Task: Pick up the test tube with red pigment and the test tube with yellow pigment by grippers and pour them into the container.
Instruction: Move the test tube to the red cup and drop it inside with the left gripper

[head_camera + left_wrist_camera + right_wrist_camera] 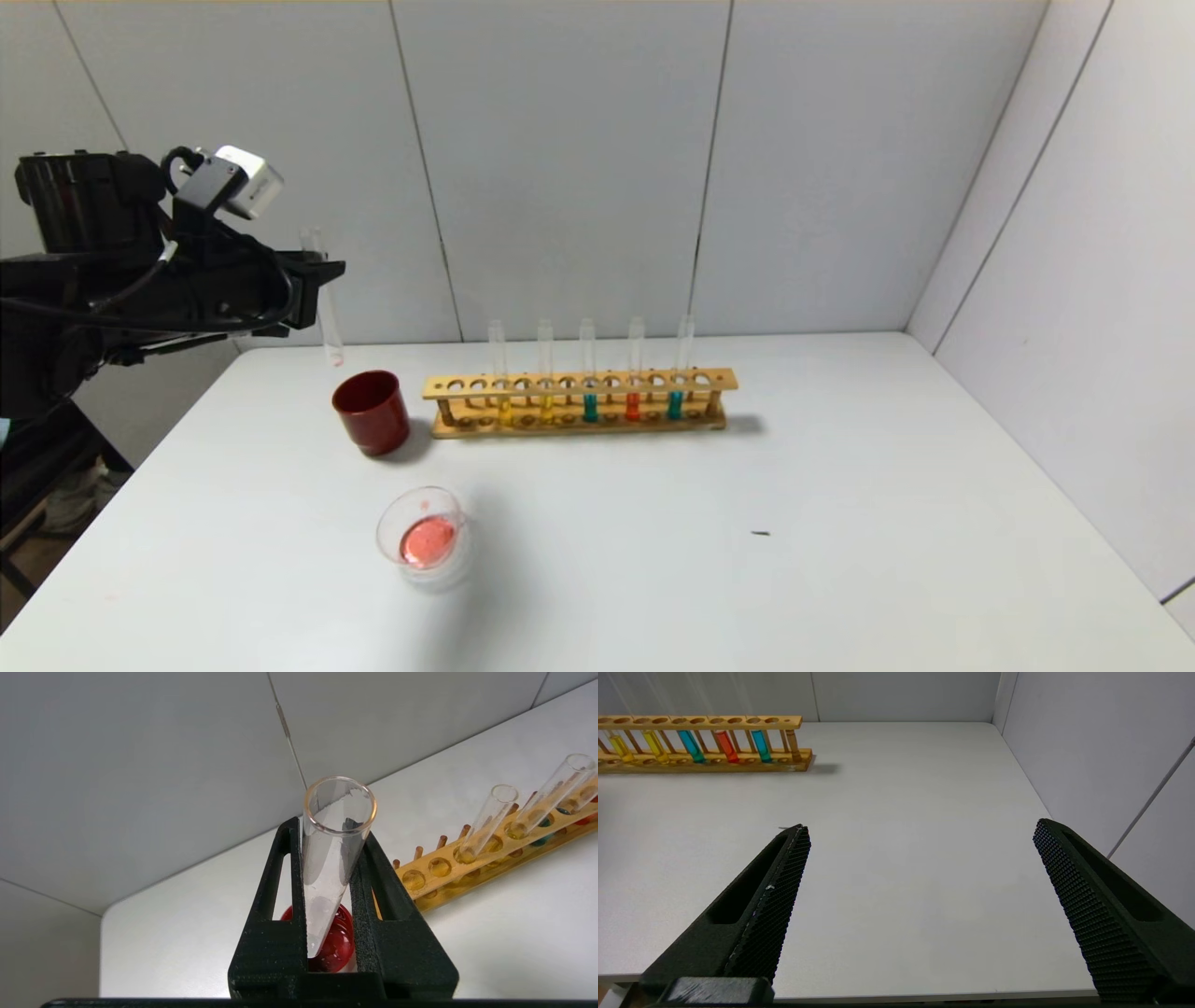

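Next, my left gripper lets go of the clear test tube inside the dark red cup (370,392) (329,943) next to the wooden rack.
My left gripper (322,271) is raised at the far left, shut on a clear test tube (329,317) that looks empty, held upright. In the left wrist view the gripper (327,833) holds the tube (334,858) over the dark red cup (338,947). The container (425,534), a clear glass dish, holds orange-red liquid near the table's front. A test tube with red pigment (633,406) and two with yellow pigment (504,409) stand in the wooden rack (467,385). My right gripper (920,826) is open and empty over bare table, out of the head view.
The dark red cup (372,411) stands left of the rack, below the held tube. Two teal tubes (590,407) also stand in the rack. A small dark speck (761,533) lies on the white table (840,560). Grey walls close the back and right.
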Controlling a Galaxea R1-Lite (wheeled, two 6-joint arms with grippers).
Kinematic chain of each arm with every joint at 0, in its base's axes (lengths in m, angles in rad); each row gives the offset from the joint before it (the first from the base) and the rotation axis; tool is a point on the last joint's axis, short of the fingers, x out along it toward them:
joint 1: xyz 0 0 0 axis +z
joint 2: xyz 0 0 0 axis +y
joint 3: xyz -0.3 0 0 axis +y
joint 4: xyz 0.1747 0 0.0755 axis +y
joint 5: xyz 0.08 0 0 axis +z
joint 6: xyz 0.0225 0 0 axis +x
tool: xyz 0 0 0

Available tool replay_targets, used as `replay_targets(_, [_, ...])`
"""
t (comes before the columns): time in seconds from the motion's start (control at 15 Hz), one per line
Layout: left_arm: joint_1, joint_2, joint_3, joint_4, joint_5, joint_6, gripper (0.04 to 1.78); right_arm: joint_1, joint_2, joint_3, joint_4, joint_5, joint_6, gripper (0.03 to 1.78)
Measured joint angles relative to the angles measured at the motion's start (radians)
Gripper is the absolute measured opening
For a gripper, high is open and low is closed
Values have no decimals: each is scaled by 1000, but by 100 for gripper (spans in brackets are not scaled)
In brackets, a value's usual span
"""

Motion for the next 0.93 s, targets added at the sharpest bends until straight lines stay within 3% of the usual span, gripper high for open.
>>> replay_targets(0.93, [42, 216, -37, -35, -45, -15, 32, 0, 0, 0, 0, 0, 0, 175])
